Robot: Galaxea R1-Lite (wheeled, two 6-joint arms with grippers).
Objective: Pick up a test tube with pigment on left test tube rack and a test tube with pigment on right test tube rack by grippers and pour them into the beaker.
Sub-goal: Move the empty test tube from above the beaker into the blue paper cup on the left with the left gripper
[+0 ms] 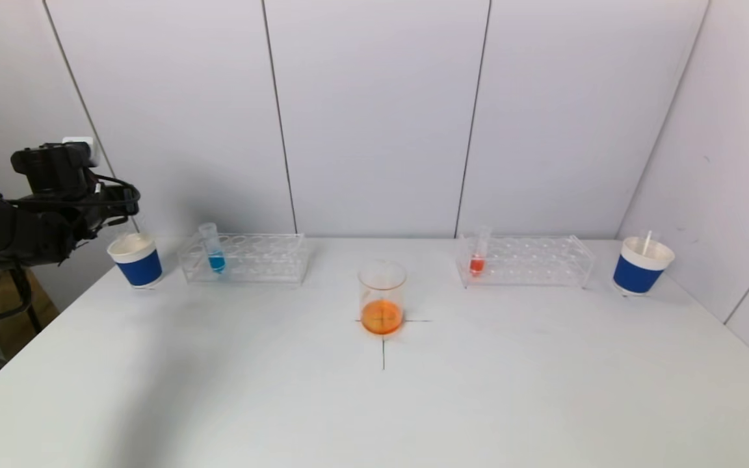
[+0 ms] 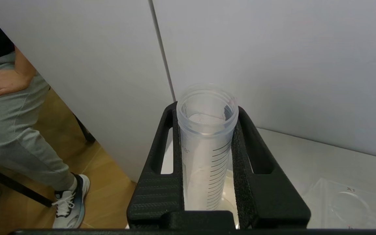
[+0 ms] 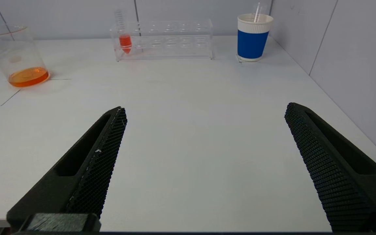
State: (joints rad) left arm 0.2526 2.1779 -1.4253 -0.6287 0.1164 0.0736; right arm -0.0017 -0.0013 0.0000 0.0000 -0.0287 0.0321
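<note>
My left gripper is holding the empty test tube and will release it inside the blue cup point(image 1: 133, 246) point(image 2: 214, 190) beside the rack with the blue pigment.
My left gripper point(image 2: 206, 112) is shut on a clear, empty, graduated test tube point(image 2: 204, 150). It is raised above the left blue cup point(image 1: 137, 260), at the table's far left. In the left test tube rack point(image 1: 251, 260) stands a tube with blue pigment point(image 1: 213, 250). The right test tube rack point(image 1: 530, 260) holds a tube with red pigment point(image 1: 478, 255), which also shows in the right wrist view point(image 3: 125, 37). The beaker point(image 1: 381, 299) with orange liquid sits mid-table on a cross mark. My right gripper point(image 3: 204, 109) is open and empty, raised above the near right side of the table.
A second blue cup point(image 1: 641, 265) with a thin stick in it stands right of the right rack. White walls close off the back and the right side. A person point(image 2: 11, 130) sits beyond the table's left edge.
</note>
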